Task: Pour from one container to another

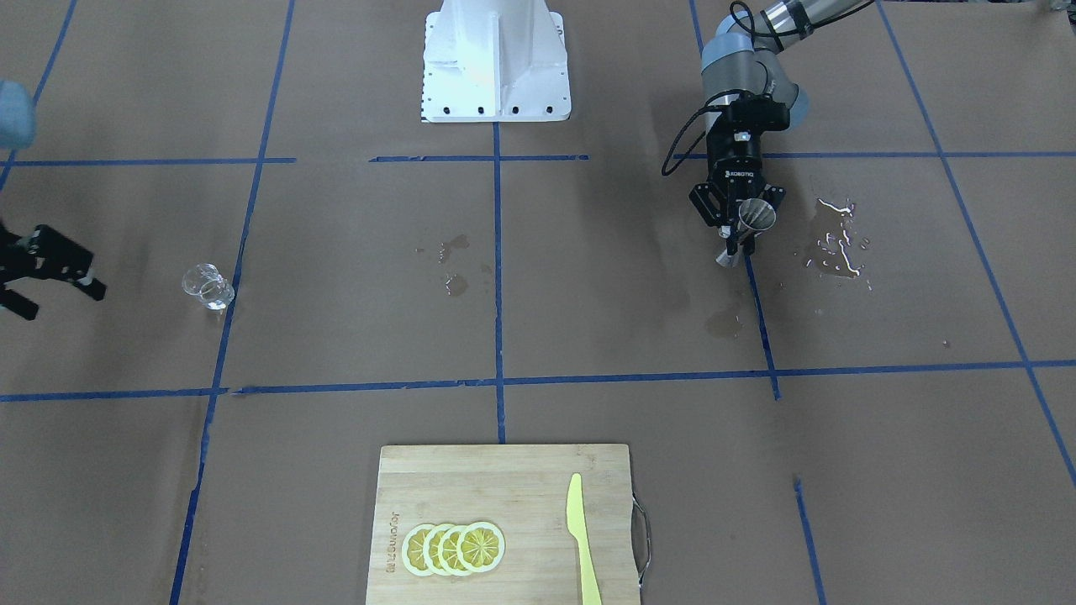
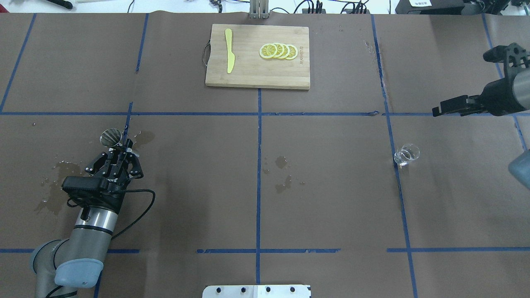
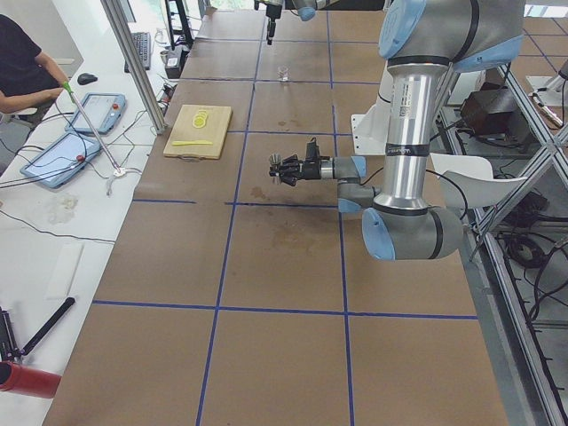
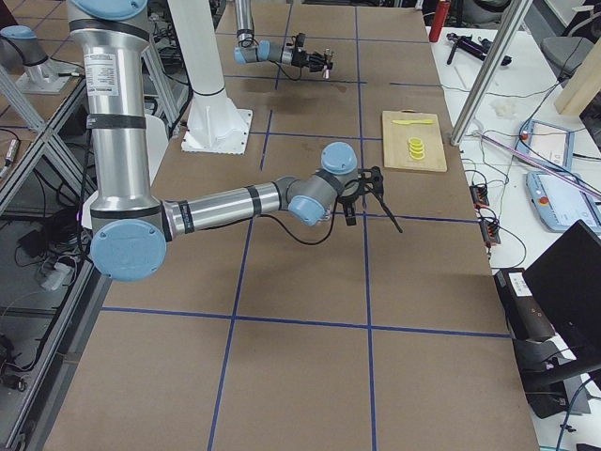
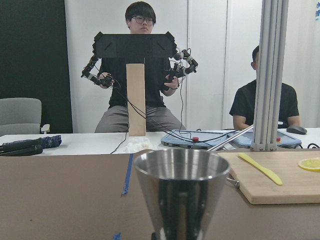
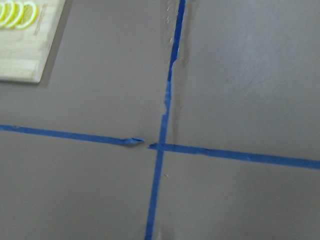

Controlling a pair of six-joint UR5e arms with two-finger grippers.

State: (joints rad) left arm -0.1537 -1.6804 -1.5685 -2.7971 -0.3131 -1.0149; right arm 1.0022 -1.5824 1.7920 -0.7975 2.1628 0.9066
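My right gripper will next go to the clear glass beaker on the blue tape line and grab the beaker's body [image 1: 210, 288].
The silver metal jigger [image 2: 111, 138] is held at its narrow waist by my left gripper [image 2: 121, 154], which is shut on it at the table's left side. From the left wrist view the jigger [image 5: 182, 192] stands upright, its upper cone filling the lower centre. The clear glass beaker [image 2: 406, 155] stands alone on the brown table at the right, on a blue tape line. My right gripper [image 1: 63, 298] hovers open and empty beyond the beaker, apart from it. Whether the beaker holds liquid I cannot tell.
Wet patches [image 2: 56, 184] lie beside the left arm, and smaller ones [image 2: 283, 174] at the table's middle. A wooden cutting board [image 2: 248, 76] at the far edge carries lemon slices [image 2: 278, 51] and a yellow knife [image 2: 229, 56]. Operators sit beyond the table.
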